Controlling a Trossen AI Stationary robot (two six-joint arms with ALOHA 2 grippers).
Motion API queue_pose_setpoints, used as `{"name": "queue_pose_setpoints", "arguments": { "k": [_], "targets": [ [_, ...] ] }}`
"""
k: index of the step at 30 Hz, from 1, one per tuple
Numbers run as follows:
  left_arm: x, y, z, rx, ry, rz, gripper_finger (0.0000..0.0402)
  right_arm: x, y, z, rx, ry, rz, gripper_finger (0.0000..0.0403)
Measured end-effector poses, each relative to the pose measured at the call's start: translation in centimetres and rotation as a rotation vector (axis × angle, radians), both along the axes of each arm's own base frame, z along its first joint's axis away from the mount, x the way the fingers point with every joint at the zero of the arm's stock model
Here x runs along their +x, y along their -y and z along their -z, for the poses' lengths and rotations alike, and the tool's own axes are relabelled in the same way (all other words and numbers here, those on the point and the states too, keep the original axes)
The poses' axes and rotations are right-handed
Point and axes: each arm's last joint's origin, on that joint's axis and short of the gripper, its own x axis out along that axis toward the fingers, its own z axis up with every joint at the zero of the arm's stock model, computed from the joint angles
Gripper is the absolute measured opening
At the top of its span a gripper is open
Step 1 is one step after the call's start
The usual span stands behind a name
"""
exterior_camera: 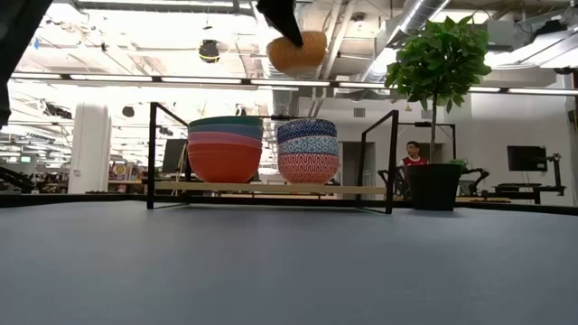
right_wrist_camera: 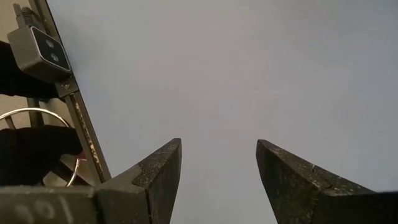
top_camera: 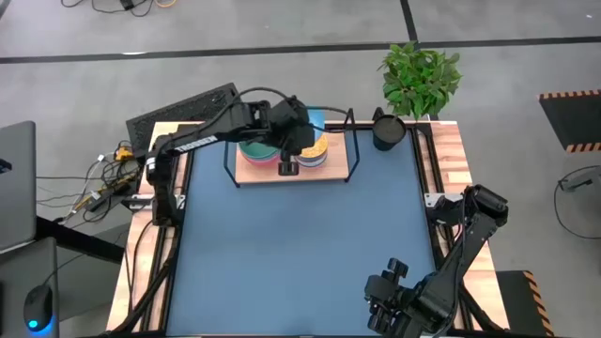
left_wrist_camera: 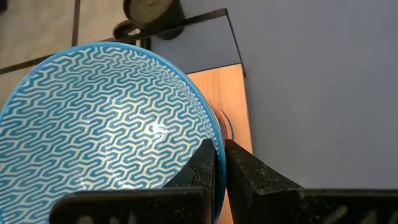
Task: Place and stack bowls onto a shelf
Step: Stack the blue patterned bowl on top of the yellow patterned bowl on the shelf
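The blue zigzag bowl, now high above the shelf, will be let go by my left gripper on top of the stack (top_camera: 307,143) nearer the black pot.
My left gripper (top_camera: 293,141) is over the shelf (top_camera: 340,169) at the table's far edge, shut on a bowl (exterior_camera: 296,51) that is orange outside and bright blue with a zigzag pattern inside (left_wrist_camera: 106,124). In the low view the bowl hangs high above the right stack. Two stacks of bowls rest on the wooden board. The left stack (exterior_camera: 226,149) is red, pink and teal. The right stack (exterior_camera: 307,149) is blue-patterned, pale and red-patterned. My right gripper (right_wrist_camera: 219,165) is open above bare tabletop near the table's near right corner (top_camera: 390,291). My left gripper pinches the bowl's rim (left_wrist_camera: 216,134), one finger (left_wrist_camera: 200,165) inside the bowl and the other finger (left_wrist_camera: 247,171) outside. It comes at the rim from above (exterior_camera: 282,20). The bowl is lifted clear, hanging above the right stack.
A black pot (top_camera: 387,130) stands just right of the shelf, with a plant (top_camera: 421,75) in it. The shelf's black wire frame (exterior_camera: 394,158) rises at both ends. The blue tabletop (top_camera: 300,253) spreads in front of the shelf. A person (exterior_camera: 414,155) is far off in the room.
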Motion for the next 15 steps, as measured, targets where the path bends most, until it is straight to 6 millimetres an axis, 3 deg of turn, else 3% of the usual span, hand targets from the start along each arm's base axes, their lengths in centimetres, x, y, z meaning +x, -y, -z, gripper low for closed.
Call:
{"name": "queue_pose_setpoints", "arguments": {
  "k": [7,15],
  "targets": [
    [2.9,-1.7,4.1,0.001,-0.029,0.023,0.0,0.2,0.1,0.0,0.005,0.002,0.012,0.0235],
    [2.9,-3.7,7.0,-0.021,-0.075,0.006,0.0,0.2,0.1,0.0,0.008,0.004,0.012,0.0235]
  ]
}}
